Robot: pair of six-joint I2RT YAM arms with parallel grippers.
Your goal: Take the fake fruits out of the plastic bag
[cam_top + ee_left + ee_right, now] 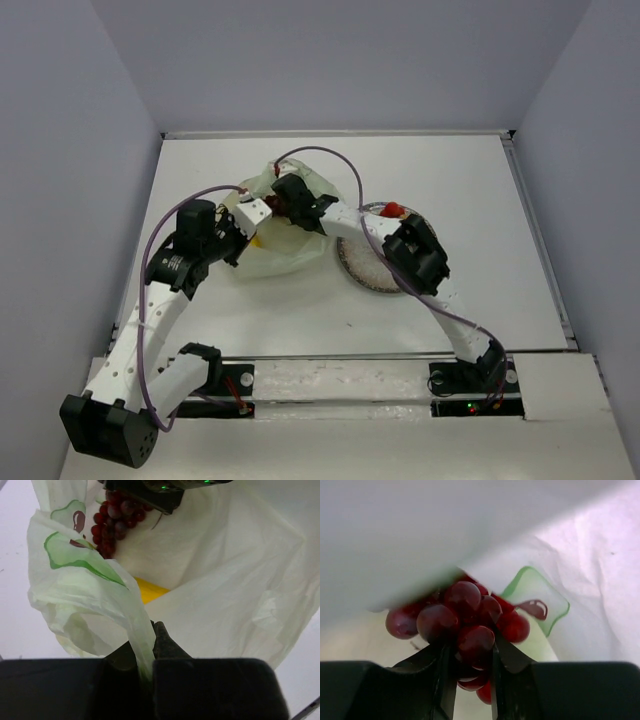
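The robot's right gripper should put the dark red grape bunch, still inside the plastic bag, down on the speckled grey plate's side (359, 256) next to the plastic bag.
The pale yellow-green plastic bag (285, 240) lies mid-table with its mouth held open. My left gripper (147, 632) is shut on the bag's edge (125, 600) at its near-left side. My right gripper (470, 647) reaches into the bag from the right and is shut on the dark red grape bunch (465, 615), which also shows in the left wrist view (112, 522) under the right gripper. A yellow fruit (149, 590) lies inside the bag. A small red fruit (393, 209) sits on the speckled grey plate (365, 268).
The plate lies right of the bag, partly under my right arm (420, 255). Purple cables (330, 155) loop over the bag. White walls enclose the table on three sides.
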